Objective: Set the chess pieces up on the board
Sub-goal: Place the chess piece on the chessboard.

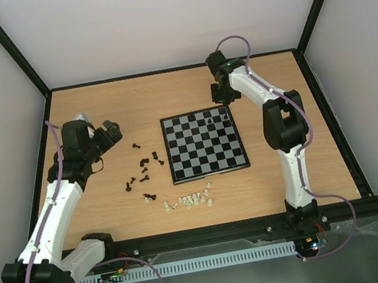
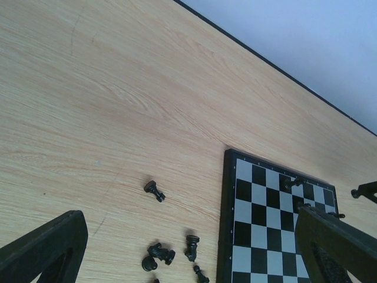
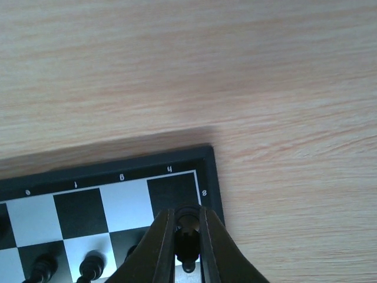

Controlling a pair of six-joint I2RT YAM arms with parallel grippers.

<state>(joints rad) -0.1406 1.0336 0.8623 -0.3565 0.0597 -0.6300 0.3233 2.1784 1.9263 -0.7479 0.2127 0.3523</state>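
Note:
The robot's left gripper will next move to the upright black pawn's head (image 1: 142, 165) (image 2: 150, 264), close beside the fallen black knight, and close there.
The board (image 1: 169, 152) lies at the table's middle, with three black chess pieces (image 1: 209, 118) standing near its far right corner. My right gripper (image 1: 219, 96) hovers over that corner, shut on a black chess piece (image 3: 187, 237) held between its fingers (image 3: 162, 242). In the right wrist view the board's corner rim (image 3: 118, 164) and three standing pieces (image 3: 91, 263) show below. Several loose black pieces (image 1: 142, 166) lie on the wood left of the board; some (image 2: 154, 190) are on their sides. My left gripper (image 1: 110, 132) hangs open above and left of them, nothing between its fingers (image 2: 50, 247).
A row of whitish translucent chessmen (image 1: 192, 200) lies near the board's front left corner. A black frame edge (image 1: 162, 71) bounds the table at the back, with pale walls around. The board's left rim (image 2: 225, 224) is close to the loose pieces.

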